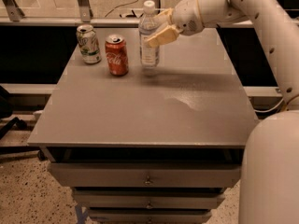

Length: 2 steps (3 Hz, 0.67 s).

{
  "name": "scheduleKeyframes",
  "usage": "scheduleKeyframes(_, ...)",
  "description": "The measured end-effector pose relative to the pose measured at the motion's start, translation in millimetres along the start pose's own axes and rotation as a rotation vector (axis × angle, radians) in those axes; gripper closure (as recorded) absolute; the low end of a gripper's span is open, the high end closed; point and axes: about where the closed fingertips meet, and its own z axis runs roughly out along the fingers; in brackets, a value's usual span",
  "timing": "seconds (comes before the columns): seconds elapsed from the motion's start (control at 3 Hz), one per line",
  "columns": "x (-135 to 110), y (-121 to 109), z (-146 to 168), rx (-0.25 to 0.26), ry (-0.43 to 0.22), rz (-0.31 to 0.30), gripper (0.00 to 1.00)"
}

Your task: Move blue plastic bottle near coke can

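Observation:
Next, I put the plastic bottle down against the coke can [137, 73], on the side of that can away from the silver can.
The plastic bottle [149, 35] is clear and pale with a white cap and white label. It stands upright at the far middle of the grey table [145, 115]; whether its base touches the top I cannot tell. My gripper [158, 28] comes in from the right and is shut on the bottle's upper body, one tan finger [161, 36] across its front. The coke can [116, 55], red with white script, stands a short way left of the bottle, apart from it.
A green-and-white silver can [88, 44] stands left of the coke can near the far left corner. My white arm [261, 13] reaches over the table's right side. Drawers [147, 176] lie below the front edge. A rail and glass run behind the table.

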Motion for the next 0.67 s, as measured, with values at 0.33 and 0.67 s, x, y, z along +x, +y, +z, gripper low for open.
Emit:
scheduleKeyframes(0.33, 0.1, -0.1, 14.1, -0.001, -0.017, 0.011, 1.0)
scheduleKeyframes(0.67, 2.9, -0.4, 29.5, -0.016, -0.023, 0.035, 1.0)
